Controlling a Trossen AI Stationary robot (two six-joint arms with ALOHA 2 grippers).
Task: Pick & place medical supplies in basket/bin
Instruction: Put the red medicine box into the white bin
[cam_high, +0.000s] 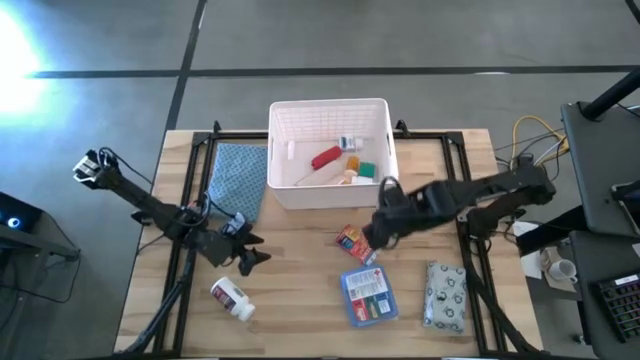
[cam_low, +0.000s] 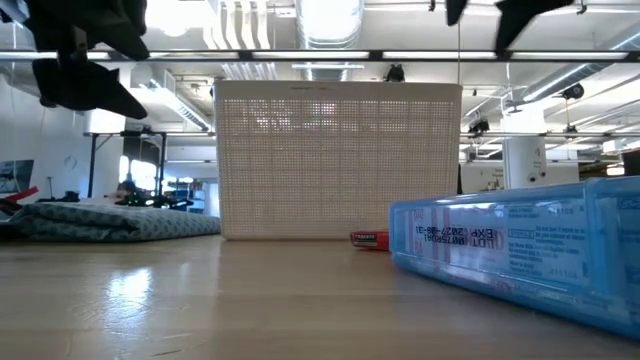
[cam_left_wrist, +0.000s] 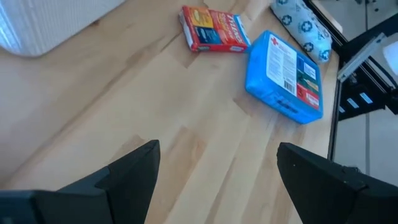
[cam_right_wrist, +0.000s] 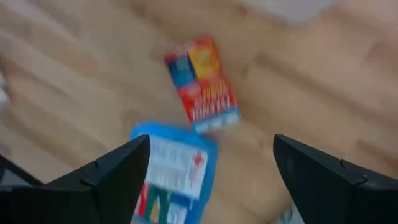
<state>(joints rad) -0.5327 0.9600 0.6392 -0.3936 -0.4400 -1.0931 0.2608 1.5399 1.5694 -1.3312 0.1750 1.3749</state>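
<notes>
The robot's right gripper will next close on the red box's long edge (cam_high: 361, 239) (cam_right_wrist: 224, 82) next to the box's yellow patch, on the side of the box toward the white basket.
The white slotted basket (cam_high: 328, 150) stands at the table's far middle and holds a red tube (cam_high: 326, 157) and several small items. On the wood lie a small red box (cam_high: 355, 243), a flat blue pack (cam_high: 368, 296), a grey-white patterned pouch (cam_high: 446, 295) and a white pill bottle (cam_high: 232, 297). My right gripper (cam_high: 378, 237) hangs open above the table beside the red box (cam_right_wrist: 200, 84), holding nothing. My left gripper (cam_high: 250, 250) is open over the table's left part, just beyond the pill bottle, with the red box (cam_left_wrist: 213, 28) and blue pack (cam_left_wrist: 286, 78) ahead.
A blue textured cloth (cam_high: 237, 178) lies flat left of the basket. Black frame rails (cam_high: 190, 230) run along both table sides. Cables and equipment (cam_high: 530, 140) sit off the right edge. Bare wood lies between the bottle and the blue pack.
</notes>
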